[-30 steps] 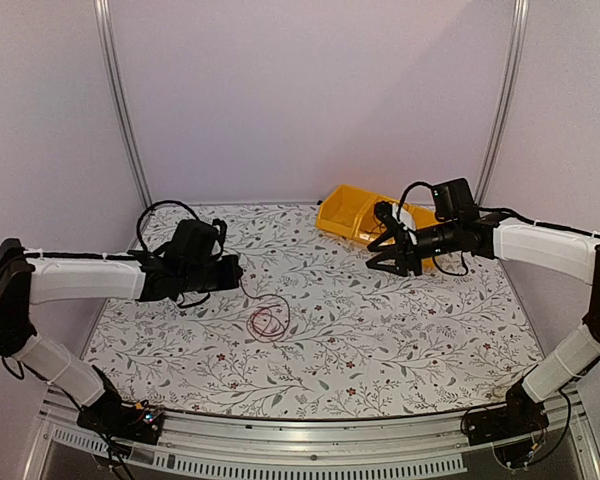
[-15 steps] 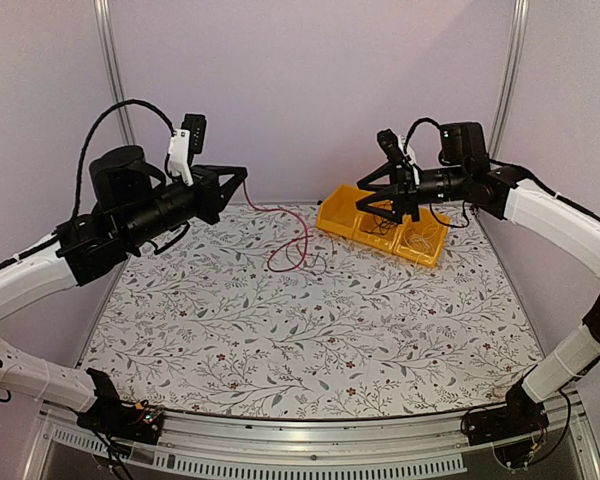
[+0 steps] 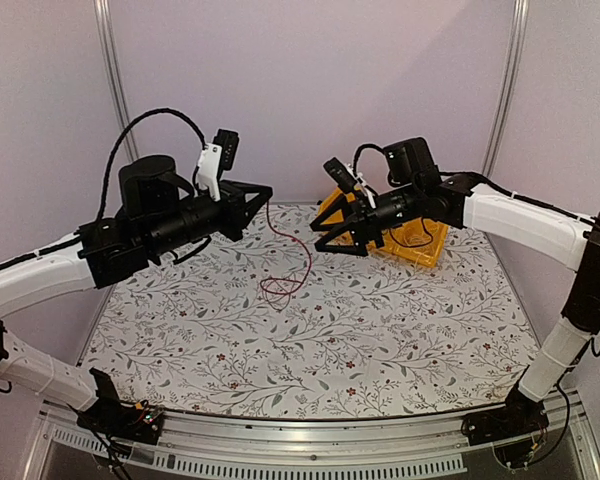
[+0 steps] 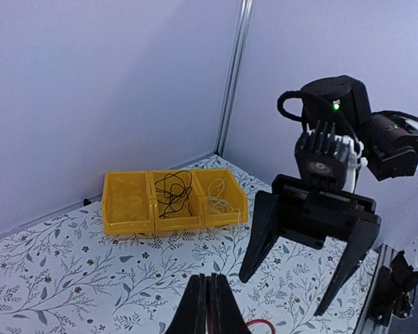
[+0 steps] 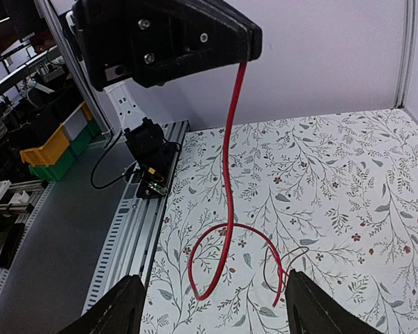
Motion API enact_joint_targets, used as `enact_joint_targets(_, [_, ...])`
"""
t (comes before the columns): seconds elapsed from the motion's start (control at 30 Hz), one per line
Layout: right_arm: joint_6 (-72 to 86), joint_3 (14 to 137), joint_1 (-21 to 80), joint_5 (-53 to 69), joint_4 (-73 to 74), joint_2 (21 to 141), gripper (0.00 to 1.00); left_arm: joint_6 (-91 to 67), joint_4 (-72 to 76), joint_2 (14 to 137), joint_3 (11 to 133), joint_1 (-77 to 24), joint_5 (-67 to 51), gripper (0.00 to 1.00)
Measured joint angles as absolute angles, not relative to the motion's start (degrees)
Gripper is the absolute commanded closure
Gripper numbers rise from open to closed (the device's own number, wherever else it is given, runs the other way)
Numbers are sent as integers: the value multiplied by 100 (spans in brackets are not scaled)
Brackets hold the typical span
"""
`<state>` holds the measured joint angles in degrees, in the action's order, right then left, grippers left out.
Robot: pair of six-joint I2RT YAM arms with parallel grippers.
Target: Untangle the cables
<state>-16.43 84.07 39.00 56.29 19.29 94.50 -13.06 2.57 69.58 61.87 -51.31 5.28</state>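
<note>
The red cable hangs by one end from the left gripper, so next the right gripper takes its hanging middle point(image 5: 227, 184) before the left gripper grips it lower.
My left gripper point(image 3: 267, 193) is raised above the table's back middle and shut on a red cable point(image 3: 305, 250). The cable hangs down to a loop point(image 3: 278, 287) near the tabletop. In the right wrist view the red cable point(image 5: 229, 174) drops from the left gripper point(image 5: 249, 47), and a thin dark wire point(image 5: 277, 266) curls by its lower end. My right gripper point(image 3: 332, 238) faces the hanging cable, open and holding nothing. In the left wrist view my left gripper point(image 4: 209, 299) shows shut fingers, and the right gripper point(image 4: 285, 292) stands wide beyond them.
A yellow three-compartment bin point(image 4: 128, 203) sits at the back right. It holds a black cable point(image 4: 173, 193) in the middle compartment and a white one point(image 4: 223, 198) at its right. The floral tabletop point(image 3: 380, 340) ends at a metal rail point(image 5: 125, 236) along the near edge.
The left arm rose from the table and shifted right, lifting the red cable. The right gripper swung left from above the bin toward the hanging cable and stayed about as wide open.
</note>
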Motion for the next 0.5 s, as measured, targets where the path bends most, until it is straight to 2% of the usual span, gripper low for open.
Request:
enact_joint_targets(0.1, [-1413,8589,4016,5592,1959,9802,31,-1306,318,7050,6187,-5227,537,100])
enact_joint_targets(0.23, [-1192,9028,4069,5542,2029,10224,69,-1304,388,7170,6187,-5286,537,100])
enact_joint_targets(0.27, [-1111,9164,4077,5524,2069,10324,83,-1304,397,7188,6187,-5288,537,100])
enact_joint_targets(0.3, [-1100,9251,4077,5511,2108,10388,87,-1299,405,7196,6187,-5288,539,100])
enact_joint_targets(0.37, [-1055,9367,4077,5489,2191,10468,86,-1282,423,7203,6187,-5288,552,100])
enact_joint_targets(0.5, [-982,9415,4077,5476,2362,10512,59,-1234,502,7203,6173,-5293,580,100])
